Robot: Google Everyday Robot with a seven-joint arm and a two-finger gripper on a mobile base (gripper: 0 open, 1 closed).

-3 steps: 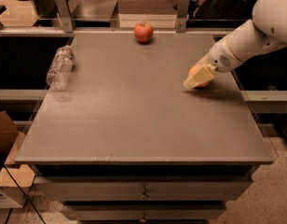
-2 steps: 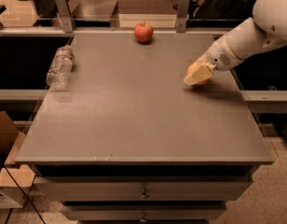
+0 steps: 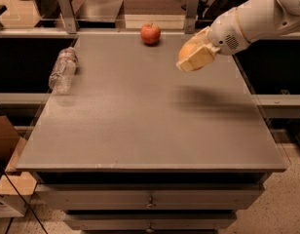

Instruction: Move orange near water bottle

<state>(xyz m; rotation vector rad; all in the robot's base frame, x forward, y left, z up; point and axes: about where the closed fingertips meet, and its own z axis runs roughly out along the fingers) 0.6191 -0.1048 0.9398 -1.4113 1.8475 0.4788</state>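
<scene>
Next, I should carry the orange over to the water bottle's long side (image 3: pixel 74 78), the one that faces the middle of the table. The orange is still held above the table, well away from the bottle, so it's too early to open my gripper.
My gripper (image 3: pixel 194 56) hangs above the right part of the grey table (image 3: pixel 140 126), on the white arm that comes in from the upper right. It is shut on the orange (image 3: pixel 187 49), a large part of which shows plainly beside the pale fingers. It holds the fruit off the surface, with a shadow below on the table. The water bottle (image 3: pixel 63 70), clear and crinkled, lies on its side near the table's left edge, far to the left of the gripper.
A red apple (image 3: pixel 150 33) with a stem stands at the table's back edge, left of the gripper. Metal posts rise at the back corners. A cardboard box sits on the floor at the lower left. Drawers run below the tabletop.
The gripper has lifted the orange off the table at the right and carried it up and to the left. The bottle and apple have not moved.
</scene>
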